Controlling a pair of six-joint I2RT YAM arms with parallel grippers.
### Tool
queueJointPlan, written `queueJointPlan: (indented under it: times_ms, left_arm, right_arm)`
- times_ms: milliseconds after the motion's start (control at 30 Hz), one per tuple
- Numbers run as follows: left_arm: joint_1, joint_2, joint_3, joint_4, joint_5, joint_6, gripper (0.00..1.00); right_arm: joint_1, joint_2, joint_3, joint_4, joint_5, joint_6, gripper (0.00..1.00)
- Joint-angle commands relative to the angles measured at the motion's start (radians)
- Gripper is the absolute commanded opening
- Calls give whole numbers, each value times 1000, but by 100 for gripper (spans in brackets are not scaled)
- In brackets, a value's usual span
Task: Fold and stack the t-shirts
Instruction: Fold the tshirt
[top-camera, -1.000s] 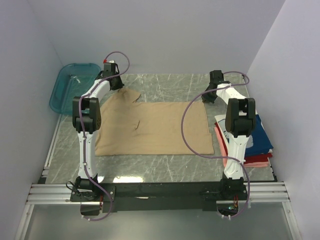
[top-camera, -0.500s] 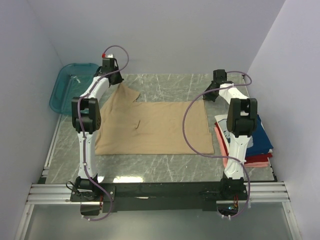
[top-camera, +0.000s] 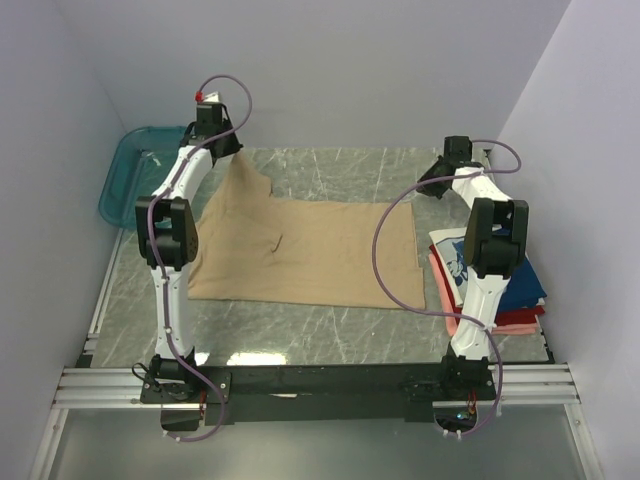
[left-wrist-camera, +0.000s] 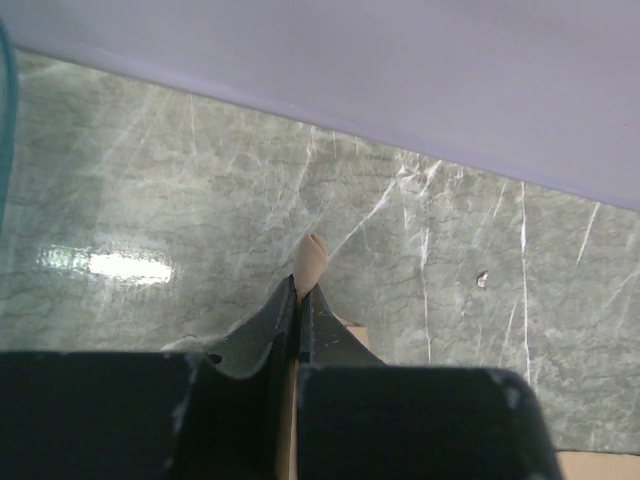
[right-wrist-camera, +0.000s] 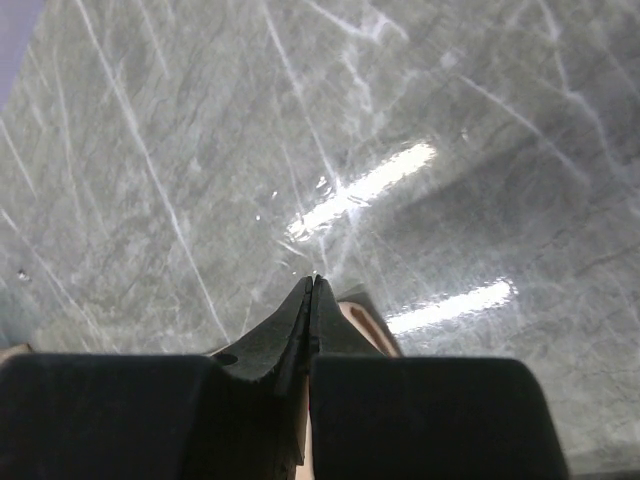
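My right gripper should open its fingers, which sit closed past the flat-lying corner of the tan t-shirt, then move in and pinch that corner (top-camera: 408, 206) before folding.
A tan t-shirt (top-camera: 310, 255) lies spread on the marble table. Its far left corner is lifted. My left gripper (top-camera: 228, 155) is shut on that corner. In the left wrist view (left-wrist-camera: 300, 288) a bit of tan cloth (left-wrist-camera: 312, 258) sticks out past the closed fingertips. My right gripper (top-camera: 428, 188) is near the shirt's far right corner, jaws shut. In the right wrist view (right-wrist-camera: 313, 282) tan cloth (right-wrist-camera: 362, 322) shows beside and under the fingers. Folded shirts are stacked at the right: navy with white print (top-camera: 462, 255), red (top-camera: 515, 320) and pink (top-camera: 447, 292).
A teal plastic basket (top-camera: 135, 170) sits at the far left corner, beside the left arm. White walls close in the table at the back and on both sides. The folded stack is close to the right arm's upright link (top-camera: 490, 250).
Both grippers have moved toward the back wall and outward. The left one has lifted the shirt's far left corner higher. The right one has risen away from the far right corner.
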Motion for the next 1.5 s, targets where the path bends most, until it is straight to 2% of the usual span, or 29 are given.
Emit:
queueJointPlan:
  times_ms: [0, 67, 133, 200, 300, 533, 600, 1133, 1267, 1400, 1467]
  left_arm:
    - [11, -77, 37, 30, -10, 21, 2]
    - [12, -59, 47, 17, -4, 22, 2]
    - [12, -46, 48, 15, -4, 18, 1]
    - [12, -40, 38, 18, -4, 13, 1]
    - [12, -34, 28, 24, 11, 13, 1]
    - [14, -26, 26, 30, 22, 3, 1]
    - [12, -25, 25, 30, 28, -2, 1]
    - [14, -31, -6, 35, 40, -4, 1]
    - [14, -32, -6, 35, 47, -2, 1]
    - [15, -34, -6, 34, 53, -2, 1]
    - [17, -37, -3, 32, 54, -4, 1]
  right_arm:
    - [1, -45, 4, 33, -54, -2, 2]
    - [6, -2, 40, -9, -55, -8, 11]
    - [14, 27, 60, -40, -48, -5, 27]
    - [20, 36, 57, -52, -29, 4, 38]
    - [18, 38, 38, -56, 7, 14, 43]
    - [29, 87, 77, -125, 57, 21, 40]
    - [34, 88, 71, -123, 67, 22, 36]
    - [89, 102, 130, -183, 123, 7, 36]
    - [95, 105, 130, -184, 123, 7, 28]
    - [95, 116, 136, -192, 123, 4, 14]
    - [96, 111, 136, -194, 123, -4, 10]
